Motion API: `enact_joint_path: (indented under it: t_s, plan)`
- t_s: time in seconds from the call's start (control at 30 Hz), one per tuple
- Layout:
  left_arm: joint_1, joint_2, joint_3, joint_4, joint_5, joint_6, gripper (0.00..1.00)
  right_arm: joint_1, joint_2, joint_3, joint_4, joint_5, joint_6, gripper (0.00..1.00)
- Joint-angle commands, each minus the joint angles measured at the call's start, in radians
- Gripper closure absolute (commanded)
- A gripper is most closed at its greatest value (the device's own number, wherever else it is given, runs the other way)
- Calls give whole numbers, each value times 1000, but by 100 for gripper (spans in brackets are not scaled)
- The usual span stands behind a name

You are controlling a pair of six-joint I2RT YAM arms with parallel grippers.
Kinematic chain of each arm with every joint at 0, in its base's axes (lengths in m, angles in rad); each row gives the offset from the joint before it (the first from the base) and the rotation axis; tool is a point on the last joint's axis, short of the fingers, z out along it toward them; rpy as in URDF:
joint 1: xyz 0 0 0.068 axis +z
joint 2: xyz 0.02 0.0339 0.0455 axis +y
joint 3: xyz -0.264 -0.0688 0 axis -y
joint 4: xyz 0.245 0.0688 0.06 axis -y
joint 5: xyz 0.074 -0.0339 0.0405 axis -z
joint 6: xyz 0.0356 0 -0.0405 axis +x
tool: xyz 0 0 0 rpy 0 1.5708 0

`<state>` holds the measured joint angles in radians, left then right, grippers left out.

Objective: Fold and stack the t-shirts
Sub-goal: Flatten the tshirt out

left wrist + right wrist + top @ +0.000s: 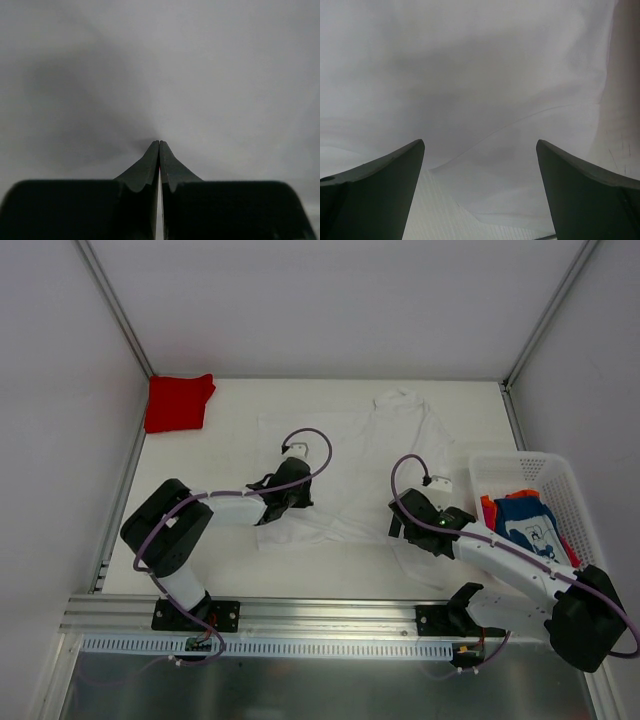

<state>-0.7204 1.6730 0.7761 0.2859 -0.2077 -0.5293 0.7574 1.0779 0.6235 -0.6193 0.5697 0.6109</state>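
My right gripper grips the near sleeve's basket-side edge [446, 580] next, near the white t-shirt sleeve's open end.
A white t-shirt [350, 455] lies spread flat in the middle of the table. My left gripper [283, 502] is at its near left edge. In the left wrist view its jaws [159, 142] are shut, with the tips meeting on the white cloth [200, 75]. My right gripper [405, 525] is low over the shirt's near right edge. Its jaws [480, 142] stand wide open and empty above the cloth's edge [470, 75]. A folded red t-shirt [178, 402] lies at the back left corner. A blue printed t-shirt [525, 520] and an orange-red one [489, 508] lie in the basket.
The white mesh basket [520, 457] stands at the right edge of the table, close to my right arm. Metal frame posts rise at both back corners. A metal rail runs along the near edge by the arm bases.
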Motion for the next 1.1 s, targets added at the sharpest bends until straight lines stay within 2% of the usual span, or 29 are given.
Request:
enact_joint_path:
  t_s: [0.0,0.23,0.47,0.83,0.9,0.93,1.03,1.07]
  plan:
    - [-8,-50,-30,-82,-94,28,100,3,-21,10,-31,32,13,1]
    - [-7,-104,-74,-204,-185,43,100,5,-35,8,-23,18,15,1]
    - [-1,-139,-75,-349,-347,35,100,10,-75,-11,-31,6,26,0]
    - [72,-294,-152,-453,-367,-90,98,11,-147,-44,-54,16,38,0]
    - [73,-299,-144,-452,-369,-74,87,11,-144,-47,-53,10,39,1]
    - [72,-308,-138,-452,-365,-63,54,11,-141,-48,-51,7,38,0]
    - [46,-378,-112,-452,-381,-14,12,16,-141,-45,-54,4,40,1]
    - [18,-410,-101,-452,-404,14,8,17,-145,-44,-56,2,41,1]
